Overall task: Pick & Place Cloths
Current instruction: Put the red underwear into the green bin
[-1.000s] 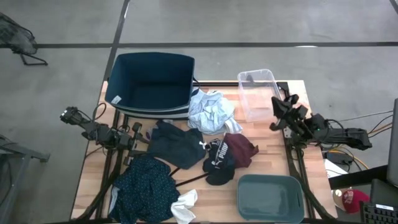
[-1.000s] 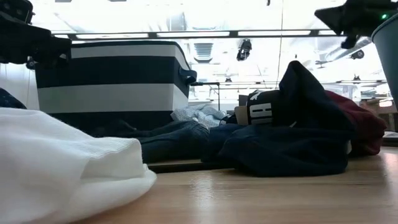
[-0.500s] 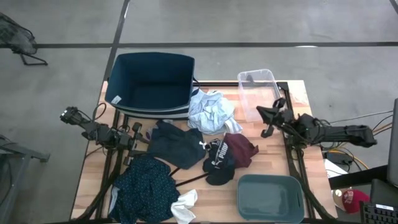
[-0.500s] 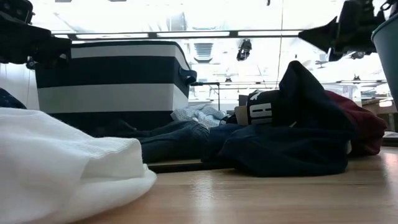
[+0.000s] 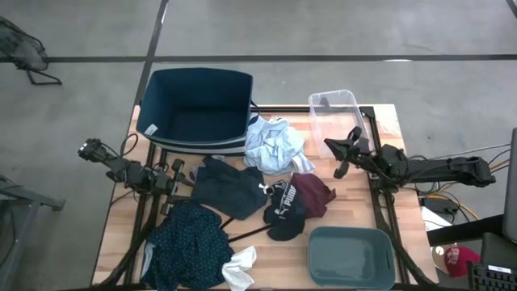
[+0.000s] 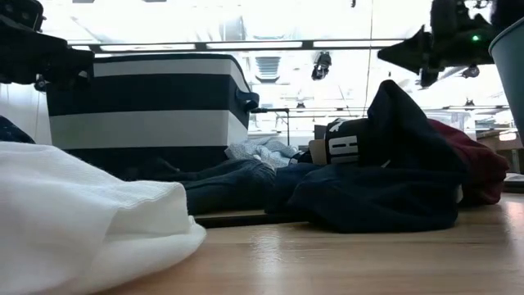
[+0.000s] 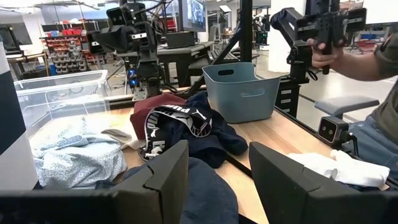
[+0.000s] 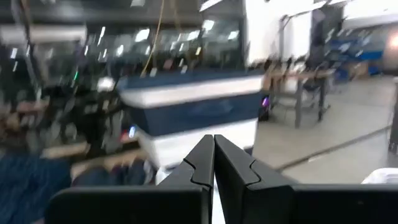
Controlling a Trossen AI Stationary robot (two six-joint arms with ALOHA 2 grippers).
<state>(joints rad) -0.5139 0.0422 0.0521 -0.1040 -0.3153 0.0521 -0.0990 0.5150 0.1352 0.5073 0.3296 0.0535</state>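
Observation:
Next, I grip the maroon garment's middle [image 5: 313,191] with my right gripper, beside the black garment with the white logo.
Cloths lie strewn on the wooden table: a pale blue shirt [image 5: 275,144], a dark navy garment [image 5: 226,187], a black one with a white logo [image 5: 283,212], a maroon one [image 5: 315,194], a dark teal dotted one [image 5: 187,246] and a white sock [image 5: 241,268]. My left gripper [image 5: 187,176] is open and empty at the navy garment's left edge, low over the table; its wrist view shows the gap [image 7: 217,180]. My right gripper [image 5: 329,145] is shut and empty, in the air right of the pale blue shirt; it also shows in the low view [image 6: 386,57].
A navy-and-white basket [image 5: 198,105] stands at the far left. A clear bin [image 5: 335,121] stands at the far right and a teal tub [image 5: 351,257] at the near right. A thin black hanger [image 5: 246,234] lies among the cloths. A person's hand [image 7: 326,53] shows beyond the table.
My right gripper has gone toward the table's left edge, toward the pale blue shirt, and a little down, turning so that its fingers point left. The cloths and my left arm have kept still.

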